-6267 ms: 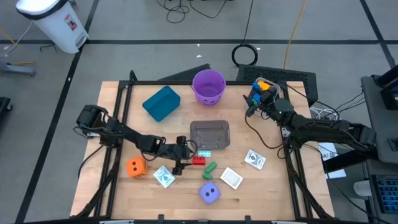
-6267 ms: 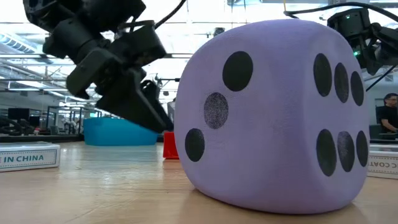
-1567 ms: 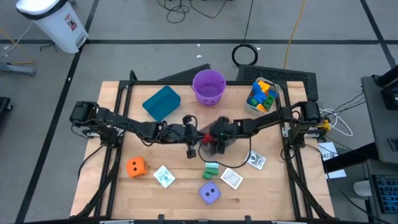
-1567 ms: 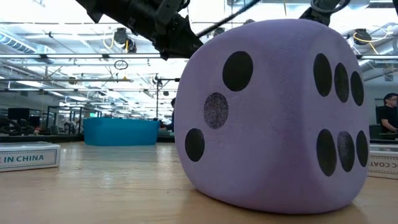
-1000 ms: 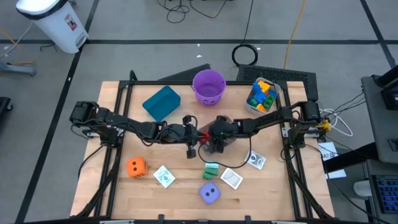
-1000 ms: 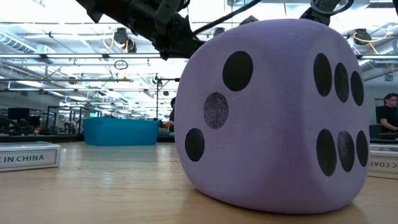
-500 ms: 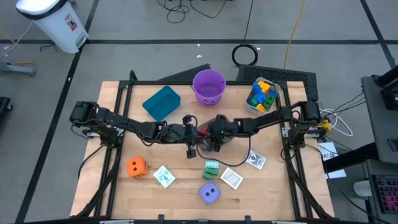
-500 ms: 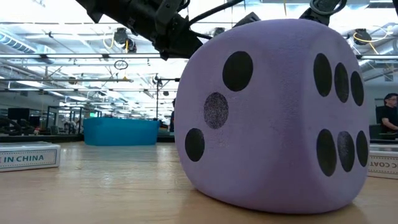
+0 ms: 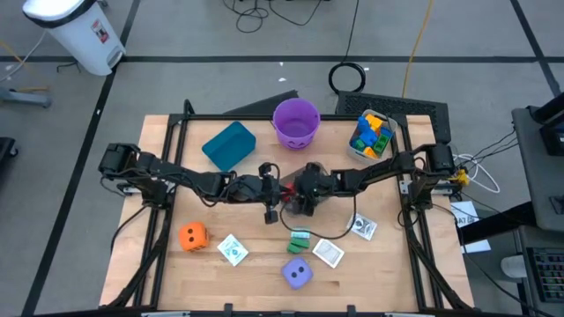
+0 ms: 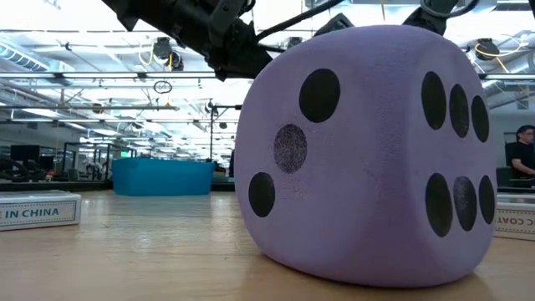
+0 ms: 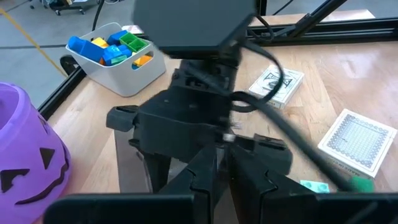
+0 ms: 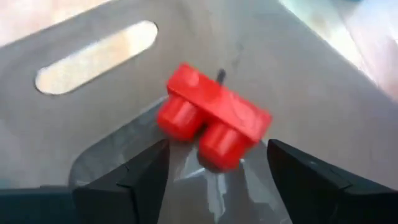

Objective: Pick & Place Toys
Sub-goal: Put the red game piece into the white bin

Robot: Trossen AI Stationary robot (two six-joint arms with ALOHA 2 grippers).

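Note:
The red block slants lengthwise below my open right fingers, so I will turn them, grip it across its studs [image 12: 200, 134], then pass it to my left gripper.
A red block [image 12: 211, 124] lies on its side on the floor of the clear tub [image 12: 280, 74] at the table's middle. My right gripper [image 12: 217, 177] [image 9: 301, 199] hangs over it, open, one fingertip on either side of the block and apart from it. My left gripper [image 11: 217, 177] [image 9: 270, 202] is shut on nothing, close beside the right one at the tub's left edge. A green block [image 9: 300, 238], a purple die [image 9: 297, 274], an orange die [image 9: 192, 235] and three white cards [image 9: 232, 250] [image 9: 328, 252] [image 9: 361, 226] lie on the near half of the table.
A teal bin [image 9: 229, 145] and a purple bucket [image 9: 295, 121] stand at the far edge, and a tub of coloured blocks [image 9: 370, 134] at the far right. The purple die [image 10: 368, 159] fills most of the low view. Both arms cross the table's middle.
My right gripper has barely moved over the clear tub. The left arm has stayed still with its gripper shut.

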